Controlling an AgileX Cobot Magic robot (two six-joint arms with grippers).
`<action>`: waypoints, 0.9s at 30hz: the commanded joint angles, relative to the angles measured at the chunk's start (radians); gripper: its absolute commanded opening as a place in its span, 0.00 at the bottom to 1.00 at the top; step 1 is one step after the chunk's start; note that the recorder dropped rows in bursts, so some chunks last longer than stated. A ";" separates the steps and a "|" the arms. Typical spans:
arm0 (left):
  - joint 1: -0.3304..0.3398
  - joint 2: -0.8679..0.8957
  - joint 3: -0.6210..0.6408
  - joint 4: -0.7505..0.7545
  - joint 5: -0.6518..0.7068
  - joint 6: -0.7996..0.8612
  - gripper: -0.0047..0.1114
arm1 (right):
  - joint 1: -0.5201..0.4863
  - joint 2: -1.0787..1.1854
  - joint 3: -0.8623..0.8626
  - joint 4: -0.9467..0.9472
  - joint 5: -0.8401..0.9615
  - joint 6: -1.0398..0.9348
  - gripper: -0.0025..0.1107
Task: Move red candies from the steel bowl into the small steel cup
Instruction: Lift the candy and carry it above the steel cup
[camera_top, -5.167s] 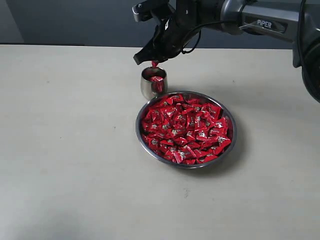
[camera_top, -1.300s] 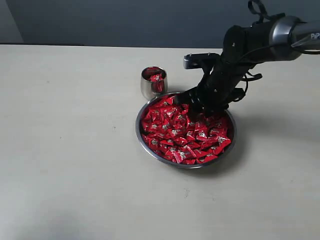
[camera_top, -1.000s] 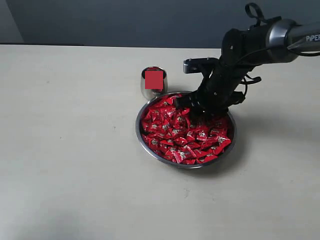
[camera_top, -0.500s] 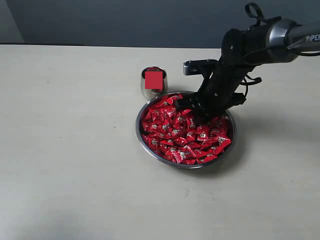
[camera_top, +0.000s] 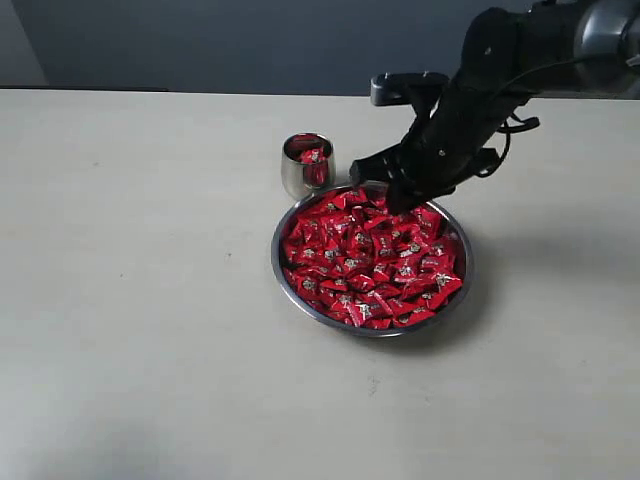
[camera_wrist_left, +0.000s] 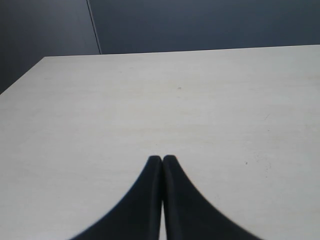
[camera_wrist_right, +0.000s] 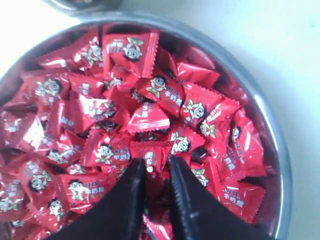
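My right gripper is going to drop the red candy onto the candies inside the small steel cup (camera_top: 309, 151).
The steel bowl (camera_top: 372, 332) sits mid-table, heaped with red candies (camera_top: 365, 265). The small steel cup (camera_top: 298, 178) stands just behind the bowl's left side with a few red candies (camera_top: 312, 155) in it. My right gripper (camera_top: 393, 200) hangs a little above the bowl's far edge, to the right of the cup. In the right wrist view the right gripper (camera_wrist_right: 156, 162) is shut on one red candy (camera_wrist_right: 156, 151), with the pile and the bowl's rim (camera_wrist_right: 170, 22) below. My left gripper (camera_wrist_left: 162, 159) is shut with nothing in it, over bare table.
The pale tabletop (camera_top: 150, 300) stretches around the bowl and cup, with a dark wall behind it. The right arm (camera_top: 520, 55) reaches in from the upper right. The left arm does not show in the exterior view.
My right gripper has risen out of the candy pile and moved back toward the bowl's far edge, carrying a candy. The left gripper, bowl and cup have not moved.
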 joint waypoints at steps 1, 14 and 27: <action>-0.005 -0.005 0.005 0.002 -0.008 -0.001 0.04 | -0.006 -0.070 -0.014 -0.003 -0.063 -0.007 0.16; -0.005 -0.005 0.005 0.002 -0.008 -0.001 0.04 | 0.006 0.055 -0.303 0.193 -0.082 -0.165 0.16; -0.005 -0.005 0.005 0.002 -0.008 -0.001 0.04 | 0.108 0.228 -0.487 0.162 -0.121 -0.178 0.16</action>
